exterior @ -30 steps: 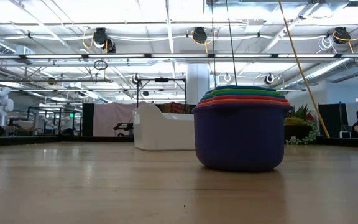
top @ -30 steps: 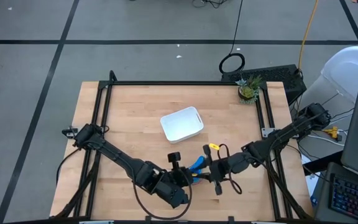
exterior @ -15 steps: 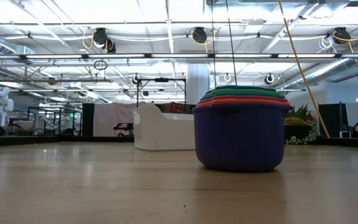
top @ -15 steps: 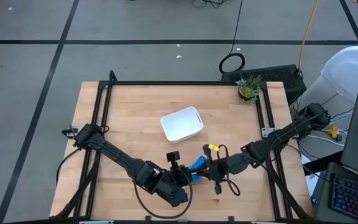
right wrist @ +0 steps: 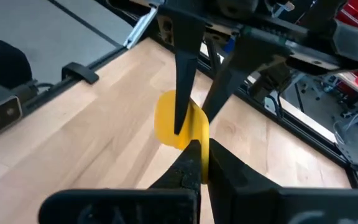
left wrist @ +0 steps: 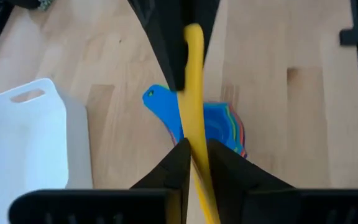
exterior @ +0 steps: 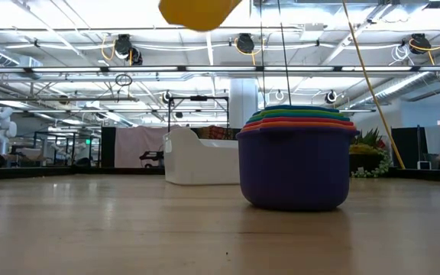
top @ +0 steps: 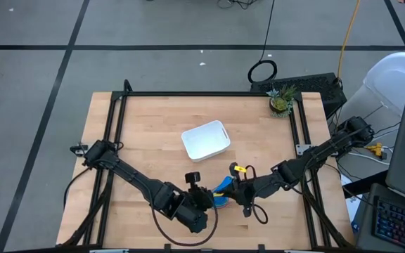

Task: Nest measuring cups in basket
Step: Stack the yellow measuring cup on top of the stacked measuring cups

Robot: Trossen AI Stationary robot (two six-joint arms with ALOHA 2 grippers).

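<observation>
Next, my right gripper pulls the yellow cup back, since its handle crosses the stack's handles, so that my left gripper can take the bowl (right wrist: 165, 118) and line it up.
The yellow measuring cup (right wrist: 178, 121) hangs in the air between both grippers, and its underside (exterior: 197, 11) shows at the top of the low view. My left gripper (left wrist: 196, 158) and my right gripper (right wrist: 199, 155) are each shut on it. Below it, the other measuring cups (exterior: 296, 156) stand nested on the table on the dark blue one's base, with the light blue one (left wrist: 166, 109) innermost. This stack (top: 222, 188) is near the front edge. The white basket (top: 206, 139) rests on the table just beyond it. My left gripper pinches the yellow cup's round bowl (right wrist: 169, 112) between its two fingers. One finger (right wrist: 180, 93) lies over the bowl's face and the other stands behind it. The fingers slant down from above. The cup hangs clear of the stack. My right gripper pinches the cup between its two fingers at the edge facing it (right wrist: 194, 140), opposite my left gripper's hold. It comes nearly level from the table's right side. In the left wrist view its fingers (left wrist: 169, 56) close on the far end of the yellow strip (left wrist: 192, 43).
A small potted plant (top: 281, 100) stands at the far right corner. Black frame rails (top: 114, 140) run along the table's left, right and far sides. A black cable loop (top: 259, 211) hangs under the right arm. Bare wood (top: 146, 126) lies left of the basket.
The yellow cup has come down: its underside now shows at the top of the low view, where it did not show before. Both grippers have tipped downward a little over the stack. The stack and the basket have stayed where they were.
</observation>
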